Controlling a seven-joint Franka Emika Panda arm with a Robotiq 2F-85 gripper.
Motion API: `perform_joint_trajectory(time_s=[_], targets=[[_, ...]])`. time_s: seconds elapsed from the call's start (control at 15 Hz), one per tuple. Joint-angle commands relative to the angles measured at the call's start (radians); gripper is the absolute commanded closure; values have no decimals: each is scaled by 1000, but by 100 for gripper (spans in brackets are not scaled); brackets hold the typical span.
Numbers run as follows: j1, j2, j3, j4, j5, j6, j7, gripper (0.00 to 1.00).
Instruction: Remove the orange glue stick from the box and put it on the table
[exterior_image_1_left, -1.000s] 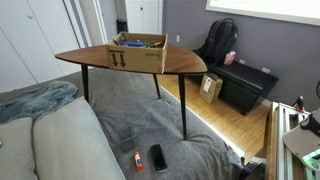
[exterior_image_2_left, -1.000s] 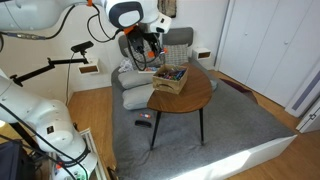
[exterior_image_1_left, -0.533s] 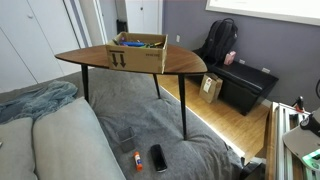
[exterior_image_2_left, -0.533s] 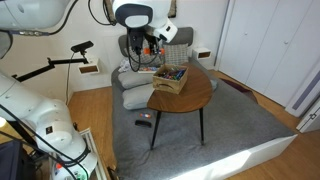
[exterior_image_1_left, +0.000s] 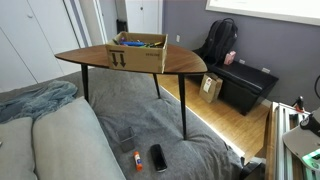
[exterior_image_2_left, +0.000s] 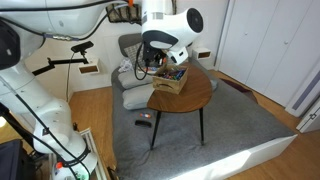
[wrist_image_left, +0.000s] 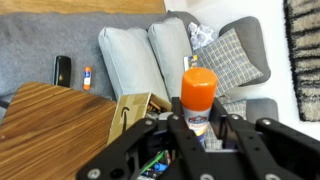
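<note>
The orange glue stick, now held level above the box, will go from my gripper down onto the bare wood (exterior_image_1_left: 177, 59) (wrist_image_left: 92, 138), where I need to set it upright close beside the short side of the cardboard box.
In the wrist view, which looks down, my gripper (wrist_image_left: 198, 112) is shut on the orange glue stick (wrist_image_left: 198, 88), which is held about level between the fingers with its orange cap toward the top of the view and a pale label toward the bottom. The tan cardboard box (wrist_image_left: 135, 108) lies just below and to the left, with coloured items inside. It stands on the brown wooden table (wrist_image_left: 50, 130). In an exterior view the gripper (exterior_image_2_left: 149, 63) hangs over the box's (exterior_image_2_left: 170, 79) far edge above the table (exterior_image_2_left: 196, 96). In the exterior view where the arm is out of sight, the box (exterior_image_1_left: 137, 56) sits on the table (exterior_image_1_left: 186, 62).
Another small orange stick (exterior_image_1_left: 136, 160) and a black phone (exterior_image_1_left: 159, 157) lie on the grey bed; both show in the wrist view, the stick (wrist_image_left: 87, 77) beside the phone (wrist_image_left: 62, 70). Grey cushions (wrist_image_left: 140, 60) lie beyond the table. A black bench (exterior_image_1_left: 245, 88) and a backpack (exterior_image_1_left: 220, 42) stand by the wall.
The arm's upper joints have swung to the right and the gripper has dropped a little toward the box's far edge. The box and table have not moved.
</note>
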Motion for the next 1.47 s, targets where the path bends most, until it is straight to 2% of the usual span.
perform_joint_trajectory(time_s=[0.0,0.2,0.27,0.33,0.67,0.73,1.07,1.4], targets=[[-55,114,-2,67,108,-154,54,92],[-101,182,-5,65,153,-239,108,92],[-93,131,18,31,105,-170,60,92],[-101,148,17,31,107,-177,58,70],[-101,148,23,32,107,-176,54,70],[-101,148,23,32,107,-176,54,92],[-139,278,5,67,259,-385,64,92],[-178,396,1,73,340,-463,166,92]])
